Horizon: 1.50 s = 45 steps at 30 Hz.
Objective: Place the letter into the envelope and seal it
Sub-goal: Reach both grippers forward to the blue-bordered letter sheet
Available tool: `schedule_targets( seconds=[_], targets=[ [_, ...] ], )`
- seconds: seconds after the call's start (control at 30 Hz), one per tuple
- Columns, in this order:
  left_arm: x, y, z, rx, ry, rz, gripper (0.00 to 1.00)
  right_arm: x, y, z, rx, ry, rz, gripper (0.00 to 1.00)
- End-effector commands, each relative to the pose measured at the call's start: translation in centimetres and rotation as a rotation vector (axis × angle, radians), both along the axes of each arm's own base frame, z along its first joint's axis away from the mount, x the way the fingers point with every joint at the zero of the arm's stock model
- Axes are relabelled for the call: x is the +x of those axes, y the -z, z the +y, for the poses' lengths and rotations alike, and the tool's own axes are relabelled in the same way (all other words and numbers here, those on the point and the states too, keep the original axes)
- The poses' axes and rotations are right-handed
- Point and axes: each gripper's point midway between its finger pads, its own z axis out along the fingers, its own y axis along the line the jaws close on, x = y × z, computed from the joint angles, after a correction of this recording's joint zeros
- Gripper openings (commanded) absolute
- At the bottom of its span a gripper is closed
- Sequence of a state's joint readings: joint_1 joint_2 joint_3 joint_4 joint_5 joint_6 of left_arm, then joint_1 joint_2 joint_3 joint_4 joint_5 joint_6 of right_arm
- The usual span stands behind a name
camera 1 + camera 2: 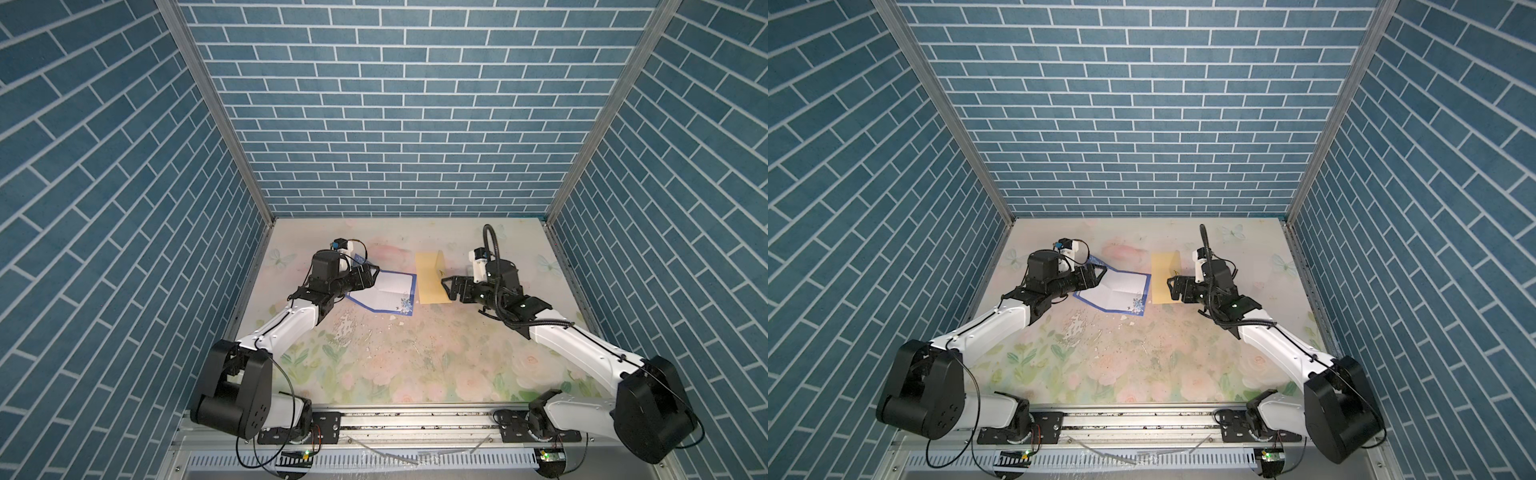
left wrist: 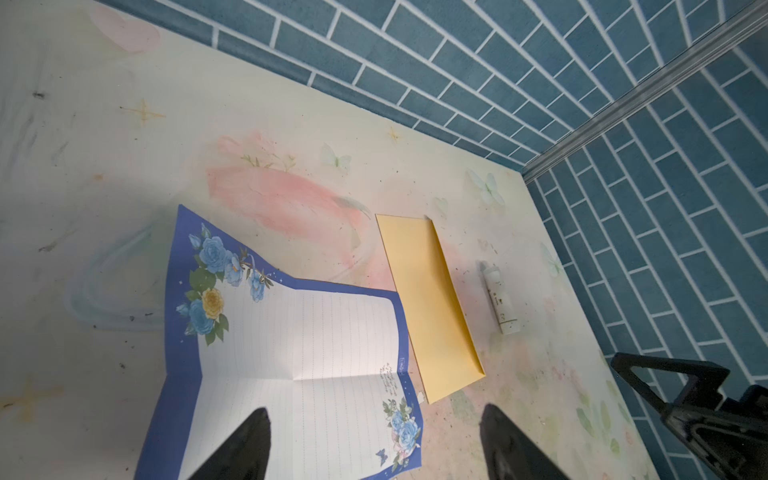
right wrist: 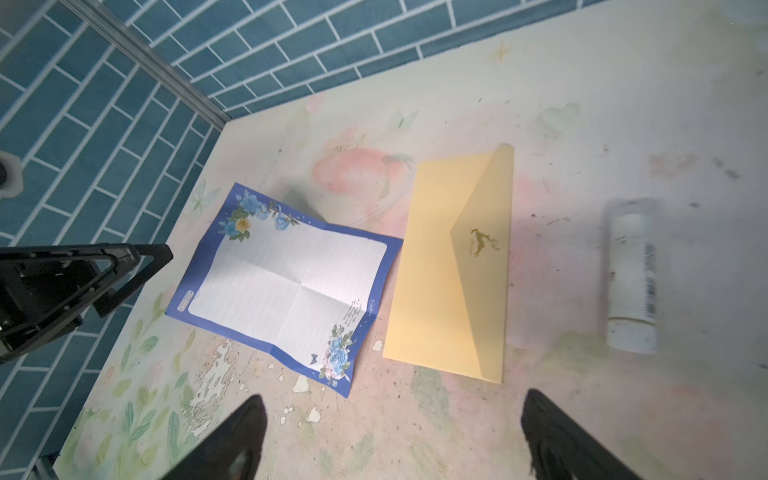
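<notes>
Next, I close my right gripper on the middle of the letter's blue edge (image 1: 414,292) (image 3: 377,305) beside the yellow envelope, just above the blue flowers.
The letter (image 1: 388,293) (image 1: 1121,291), white lined paper with a blue border and fold creases, lies unfolded on the table left of centre, with one corner curling up. My left gripper (image 1: 372,276) (image 2: 374,411) hovers open over its left part; one fingertip is above the sheet and one is past its edge. The yellow envelope (image 1: 428,286) (image 3: 428,282) lies just right of the letter with its pointed flap (image 3: 484,253) standing up. My right gripper (image 1: 445,289) (image 3: 394,397) is open at the envelope's right edge, holding nothing.
A small white glue stick (image 2: 500,301) (image 3: 633,278) lies on the table right of the envelope; my right arm hides it in both top views. Blue brick walls close off three sides. The floral table cover (image 1: 374,357) is scuffed and flaking near the front.
</notes>
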State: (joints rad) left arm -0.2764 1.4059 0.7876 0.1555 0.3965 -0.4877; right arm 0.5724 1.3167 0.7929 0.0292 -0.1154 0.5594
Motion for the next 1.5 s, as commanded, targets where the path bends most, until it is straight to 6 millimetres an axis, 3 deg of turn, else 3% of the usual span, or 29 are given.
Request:
schedule_targets(
  seconds=[0.0, 0.2, 0.53, 0.9, 1.47],
  targets=[
    [0.6, -0.1, -1.4, -0.018, 0.034, -0.001, 0.74, 1.6, -0.7, 2.1, 0.064, 0.058, 0.024, 0.95],
    [1.0, 1.6, -3.7, 0.01, 0.074, 0.032, 0.66, 2.5, 1.6, 3.8, 0.075, 0.087, 0.093, 0.93],
    [2.2, 7.7, -4.5, 0.027, 0.066, 0.174, 0.37, 3.5, 3.8, 5.8, 0.128, 0.11, 0.18, 0.87],
    [2.0, 12.1, -3.0, 0.101, 0.001, 0.253, 0.34, 3.5, 5.7, 7.9, 0.171, 0.082, 0.263, 0.85],
    [1.3, 15.1, -1.4, 0.131, -0.057, 0.311, 0.32, 3.6, 7.9, 9.4, 0.228, 0.073, 0.345, 0.85]
  ],
)
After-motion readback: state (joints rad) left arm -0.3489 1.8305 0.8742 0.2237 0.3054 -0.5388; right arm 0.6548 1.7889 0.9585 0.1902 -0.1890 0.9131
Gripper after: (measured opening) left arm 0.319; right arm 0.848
